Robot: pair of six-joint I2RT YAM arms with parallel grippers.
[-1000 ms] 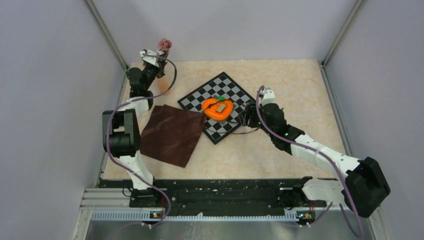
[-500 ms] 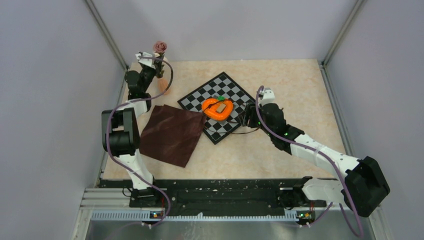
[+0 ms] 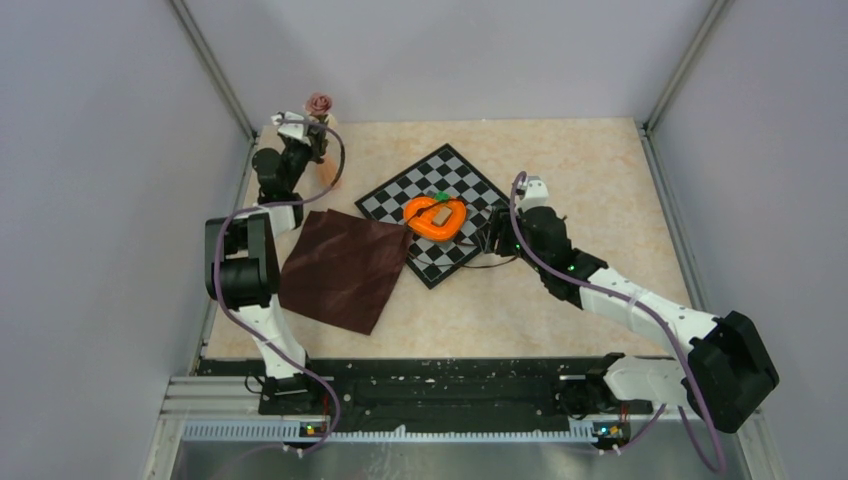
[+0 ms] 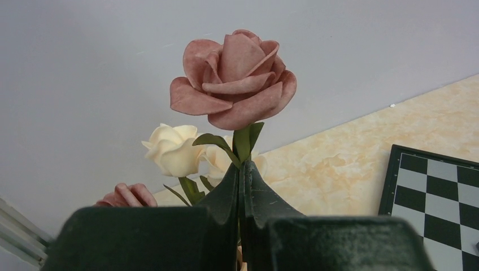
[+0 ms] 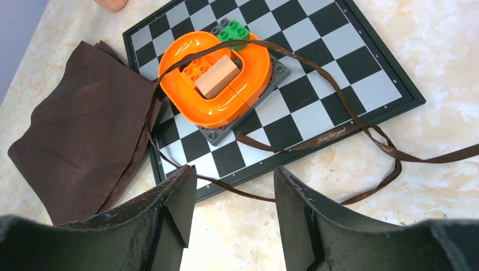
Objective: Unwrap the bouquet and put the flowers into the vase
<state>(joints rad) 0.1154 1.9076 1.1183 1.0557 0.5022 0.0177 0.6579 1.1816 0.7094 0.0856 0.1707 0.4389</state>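
The mauve rose sticks up high over the other roses, so next my left gripper opens, grabs the stem (image 4: 242,139) just under the bloom and pushes it deeper into the vase.
My left gripper (image 4: 242,169) is shut on the green stem of a dusty pink-mauve rose (image 4: 234,79), held upright at the table's far left corner (image 3: 319,102). Behind it stand two cream roses (image 4: 172,149) and another mauve head (image 4: 127,195). The small terracotta vase (image 3: 329,177) stands just right of that gripper, its body mostly hidden. The bouquet is undone: its maroon cloth (image 3: 345,268) lies spread flat. Its thin dark ribbon (image 5: 333,135) trails over the checkerboard. My right gripper (image 5: 234,192) hangs open and empty over the board's near edge.
A checkerboard (image 3: 470,190) lies mid-table with an orange heart-shaped object (image 3: 436,217) on a grey base, holding a tan block and a green brick. The enclosure's walls stand close behind my left arm. The ribbon loops onto the table right of the board.
My left gripper with the mauve rose has shifted slightly left and lower in the top view. The right arm, cloth and ribbon have not moved.
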